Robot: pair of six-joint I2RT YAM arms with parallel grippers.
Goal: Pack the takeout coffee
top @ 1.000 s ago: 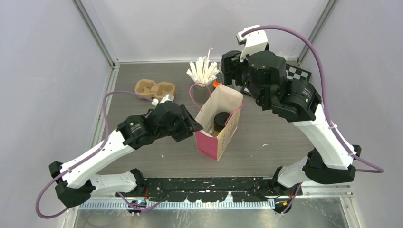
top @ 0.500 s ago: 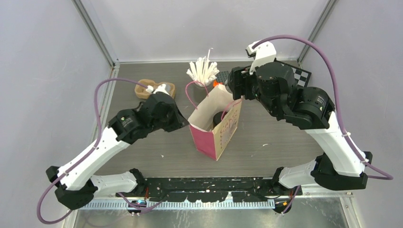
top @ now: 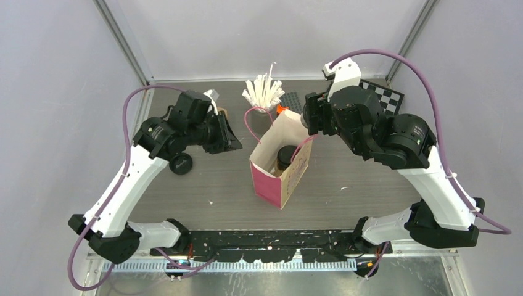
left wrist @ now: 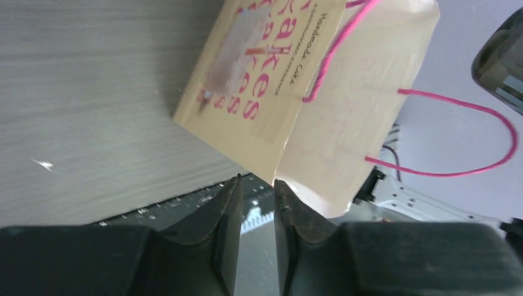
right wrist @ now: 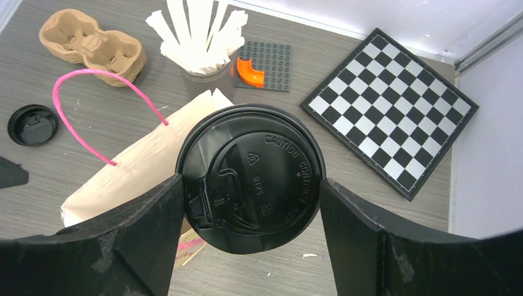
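I will use my right gripper to set the second coffee cup down and let go of it on the bare table [top: 321, 169] between the paper bag and the chequerboard.
A tan and pink paper bag [top: 274, 176] stands open mid-table with one black-lidded coffee cup [top: 285, 155] inside. My right gripper [right wrist: 251, 182] is shut on a second coffee cup [right wrist: 253, 172], its fingers against the lid's sides, held above the bag's [right wrist: 132, 169] back rim; in the top view the gripper [top: 308, 120] hides that cup. My left gripper [left wrist: 256, 182] is raised left of the bag [left wrist: 277, 74], empty, its fingers a narrow gap apart; it also shows in the top view [top: 234, 140].
A round black-lidded thing [top: 181, 163] sits on the table at left [right wrist: 32, 124]; I cannot tell if a cup is under it. Tan pulp tray [right wrist: 92, 43], grey cup of white sticks [top: 262, 95], grey baseplate [right wrist: 262, 65] and chequerboard [right wrist: 388, 105] lie behind.
My left gripper left the bag's left rim and rose back-left, uncovering the black-lidded thing. My right gripper brought its cup forward over the bag's back rim.
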